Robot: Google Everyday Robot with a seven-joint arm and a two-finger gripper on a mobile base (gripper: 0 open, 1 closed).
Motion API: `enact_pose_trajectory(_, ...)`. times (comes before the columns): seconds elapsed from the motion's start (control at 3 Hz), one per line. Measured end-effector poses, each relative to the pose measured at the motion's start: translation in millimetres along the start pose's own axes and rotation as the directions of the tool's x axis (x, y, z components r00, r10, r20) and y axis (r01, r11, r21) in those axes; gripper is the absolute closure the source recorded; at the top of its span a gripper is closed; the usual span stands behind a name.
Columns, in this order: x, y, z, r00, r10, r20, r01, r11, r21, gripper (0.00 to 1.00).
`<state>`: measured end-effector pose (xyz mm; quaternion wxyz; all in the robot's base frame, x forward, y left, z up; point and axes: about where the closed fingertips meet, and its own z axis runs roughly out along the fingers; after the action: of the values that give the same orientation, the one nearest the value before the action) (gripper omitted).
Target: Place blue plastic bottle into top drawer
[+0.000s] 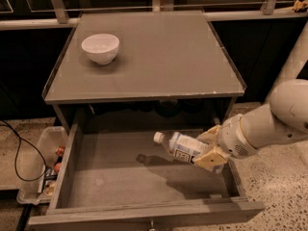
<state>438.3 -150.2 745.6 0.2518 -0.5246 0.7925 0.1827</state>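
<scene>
I am going to put down the clear plastic bottle, now held over the open top drawer. Next, my gripper lets go of it on the drawer's flat grey bottom, just off its middle (173, 161) toward my arm.
The clear plastic bottle (179, 147) lies tilted, white cap to the left, held in the air over the right half of the open top drawer (120, 177). My gripper (208, 148) is shut on the bottle's base end, its tan fingers (210, 157) above and below it. The white arm comes in from the right. The bottle's shadow falls on the drawer's flat grey bottom. The drawer is pulled fully out, with its small handle (152, 224) at the front edge.
A white bowl (100, 47) stands at the back left of the grey cabinet top (159, 57). A clear plastic bin (42, 165) with small items sits on the floor left of the drawer, beside a black cable (17, 153). Metal rail at the back.
</scene>
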Motion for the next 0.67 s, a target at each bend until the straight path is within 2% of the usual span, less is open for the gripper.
enact_pose_trajectory(0.33,2.7,0.0,18.0,1.000,-0.011,0.004,0.011,0.9999,-0.001,1.00)
enact_pose_trajectory(0.67,18.4,0.7,60.9,0.999,-0.005,0.051,0.005,1.0000,-0.005,1.00)
